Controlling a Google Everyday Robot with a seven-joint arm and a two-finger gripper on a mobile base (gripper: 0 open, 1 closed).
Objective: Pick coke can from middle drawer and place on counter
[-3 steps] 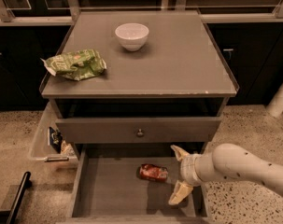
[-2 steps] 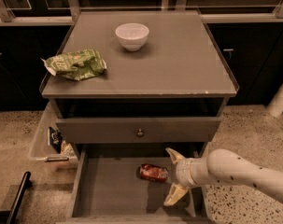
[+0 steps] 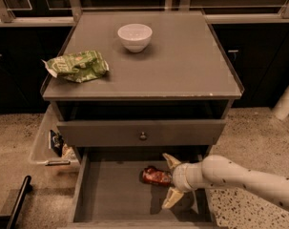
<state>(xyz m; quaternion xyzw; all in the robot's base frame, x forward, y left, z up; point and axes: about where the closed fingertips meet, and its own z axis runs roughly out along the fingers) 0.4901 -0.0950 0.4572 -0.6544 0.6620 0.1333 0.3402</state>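
The robot's gripper should close around the middle of the coke can (image 3: 158, 176) while the can is lying on its side in the open drawer.
The coke can (image 3: 157, 176) lies on its side on the grey floor of the open middle drawer (image 3: 110, 194), towards the back right. My gripper (image 3: 169, 181) reaches in from the right on a white arm and is open. One pale finger (image 3: 171, 161) is behind the can's right end and the other is in front of it. The can's right end sits at the mouth of the fingers. The counter (image 3: 182, 66) is the grey cabinet top above.
A white bowl (image 3: 135, 36) and a green snack bag (image 3: 78, 66) sit on the counter. A shut drawer front with a round knob (image 3: 143, 136) overhangs the back of the open drawer. A clear bin (image 3: 51, 144) with items hangs at the cabinet's left side.
My gripper has moved left inside the drawer, towards the can, and its fingers now straddle the can's right end. The can has not moved.
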